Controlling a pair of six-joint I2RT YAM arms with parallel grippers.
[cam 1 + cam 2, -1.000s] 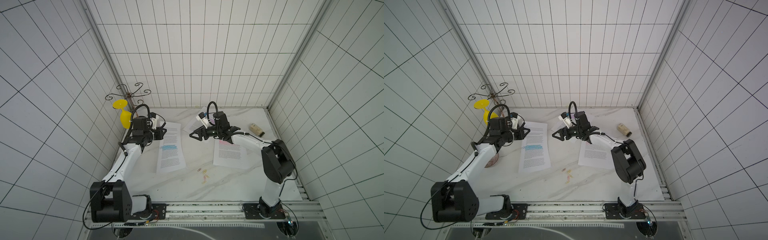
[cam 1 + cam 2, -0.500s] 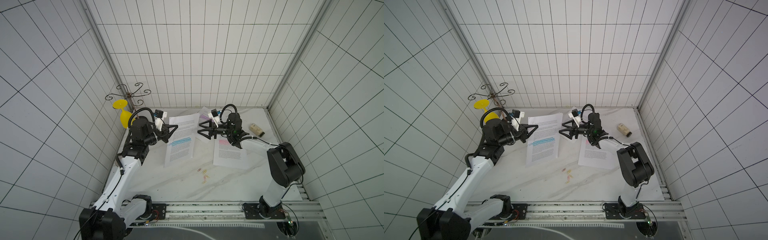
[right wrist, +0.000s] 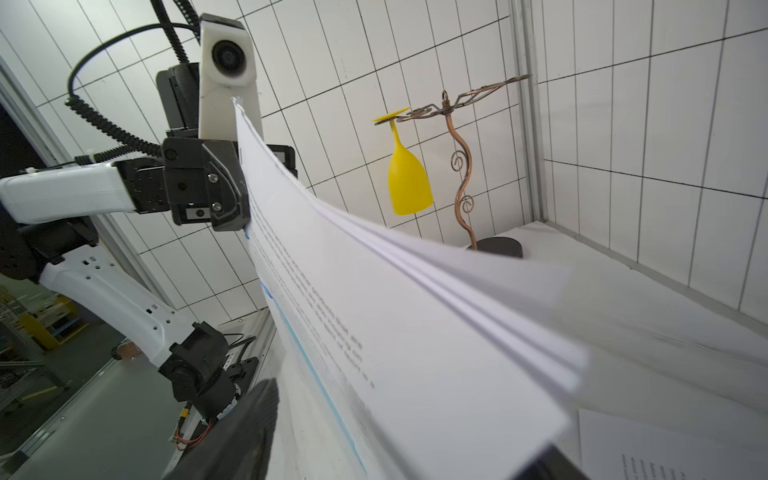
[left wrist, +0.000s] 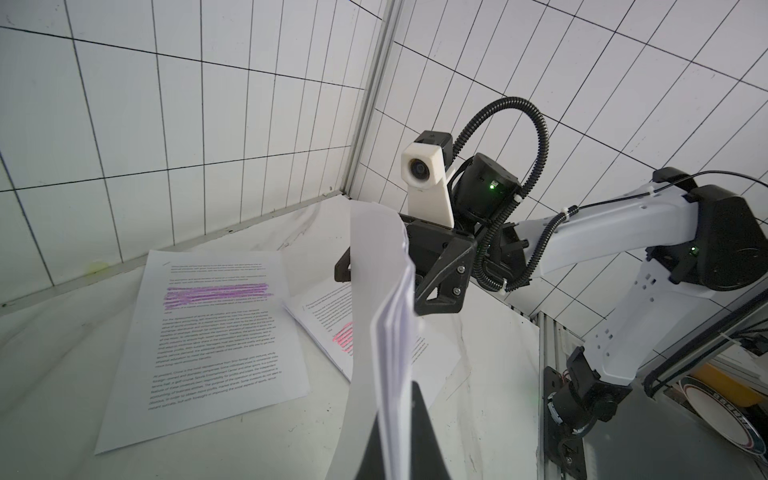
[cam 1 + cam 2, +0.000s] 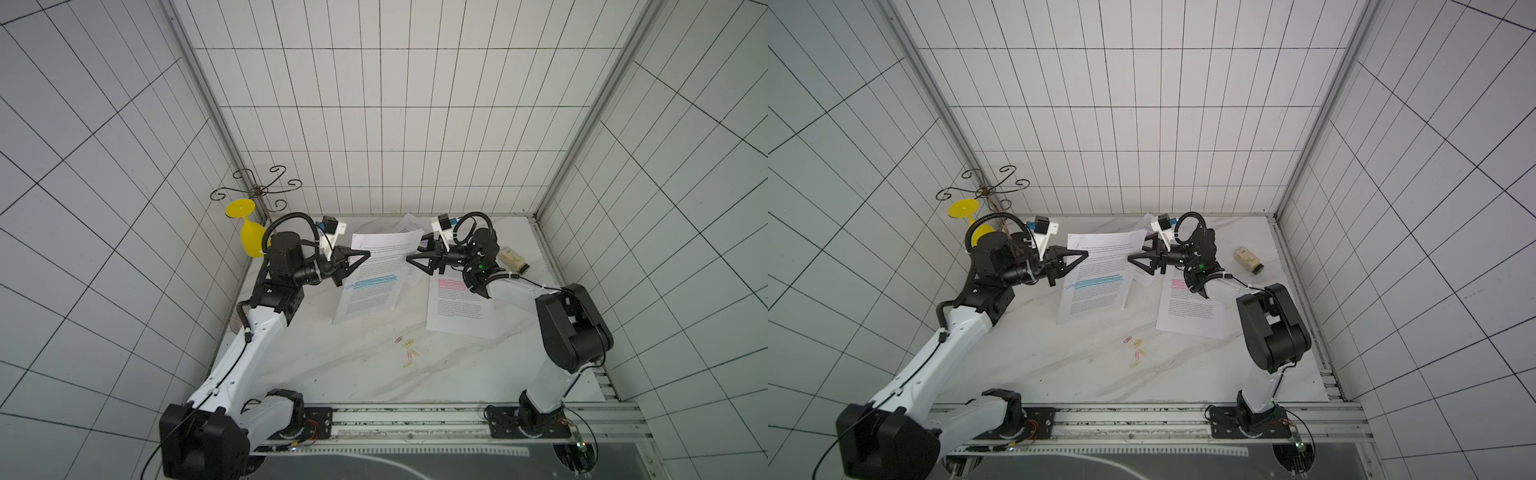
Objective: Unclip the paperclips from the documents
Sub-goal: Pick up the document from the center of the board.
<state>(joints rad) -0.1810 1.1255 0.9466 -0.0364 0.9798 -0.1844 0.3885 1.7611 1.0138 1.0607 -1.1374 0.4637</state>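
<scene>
The left gripper is closed on the blue-banded document's clipped edge, so next the right gripper grabs the opposite edge (image 5: pixel 417 244) before the left gripper takes the pink paperclip.
My left gripper (image 5: pixel 362 256) (image 5: pixel 1080 255) (image 4: pixel 397 440) is shut on the top left corner of the blue-banded document (image 5: pixel 374 286) (image 3: pixel 415 332) and holds that end off the table. A pink paperclip (image 5: pixel 354 258) (image 5: pixel 1072 257) sits on that corner beside the fingers. My right gripper (image 5: pixel 417 266) (image 5: pixel 1139 264) (image 3: pixel 399 453) is open, its jaws astride the sheaf's opposite edge. The pink-banded document (image 5: pixel 457 307) (image 4: pixel 332 332) lies flat at the right. The purple-banded document (image 4: pixel 216 332) (image 5: pixel 409 226) lies behind, mostly hidden in both top views. Several loose paperclips (image 5: pixel 409 351) (image 5: pixel 1138 351) lie on the table in front.
A yellow plastic goblet (image 5: pixel 249 239) (image 3: pixel 407 183) hangs from a copper wire rack (image 5: pixel 257 195) (image 3: pixel 461 166) in the back left corner. A small jar (image 5: pixel 513 259) lies on its side at the back right. The marble table (image 5: pixel 332 374) is walled by white tiles.
The blue-banded document was already partly lifted a second ago; my left gripper has lifted it higher and carried it towards the middle. My right gripper has swung round to face its free edge.
</scene>
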